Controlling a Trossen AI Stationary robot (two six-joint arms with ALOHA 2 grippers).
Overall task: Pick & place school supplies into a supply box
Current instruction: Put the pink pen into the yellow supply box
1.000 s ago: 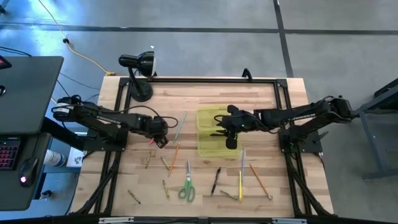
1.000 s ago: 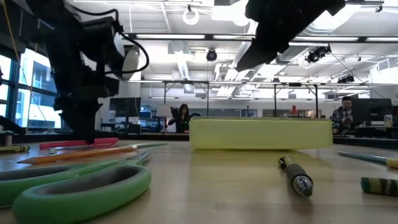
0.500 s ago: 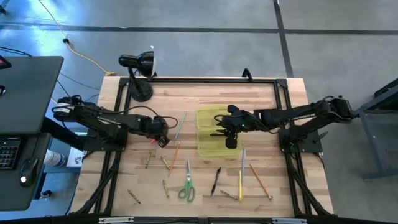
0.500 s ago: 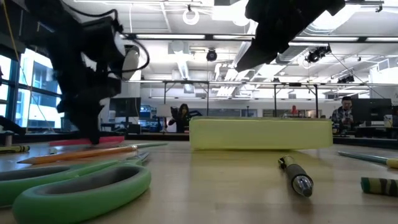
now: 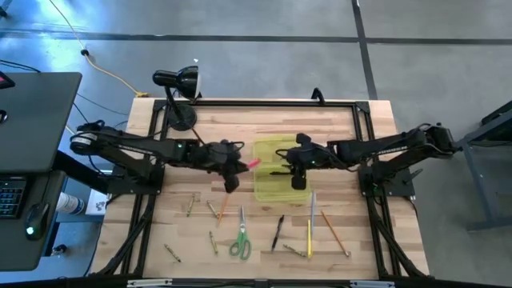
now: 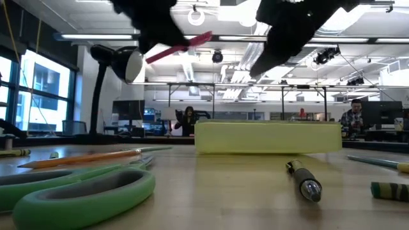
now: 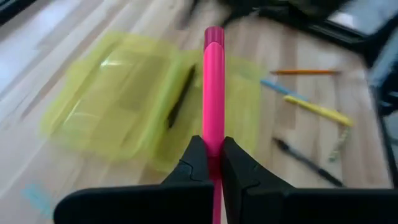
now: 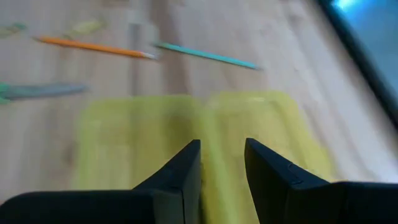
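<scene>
I should let go of the red-pink marker, now held high above the table, with my left gripper in the supply box's near half [image 5: 284, 189] [image 7: 217, 111], next to the black pen there.
My left gripper [image 5: 234, 168] is shut on the red-pink marker [image 5: 253, 163] and holds it high above the table, just left of the supply box [image 5: 272, 178]. The translucent yellow-green box lies open with a black pen [image 7: 180, 99] inside. Above the box's right part my right gripper [image 5: 298, 182] hangs open, with nothing between its fingers [image 8: 186, 168]. The other school supplies lie on the table nearer the front: green-handled scissors [image 5: 240, 242], a black pen [image 5: 277, 232], a yellow pencil [image 5: 310, 237] and orange pencils [image 5: 225, 200]. My left gripper pinches the marker's barrel [image 7: 213, 134] between its two fingers. Part of the marker sticks out ahead of the fingertips toward the box, and a long piece shows behind them. The marker is lifted clear and tilted, its free end [image 6: 206, 36] higher.
A black desk lamp [image 5: 178, 92] stands at the far left corner. Small brassy bits [image 5: 191, 206] lie scattered at the front left. A black frame [image 5: 264, 102] runs around the tabletop. In the low view the scissors [image 6: 77, 191] and a pen [image 6: 304, 179] lie close to the camera.
My left gripper has taken hold of the marker, which lay on the table at the left, and lifted it clear. It has carried it up and toward the table's right, close to the box. My right gripper has stayed over the box.
</scene>
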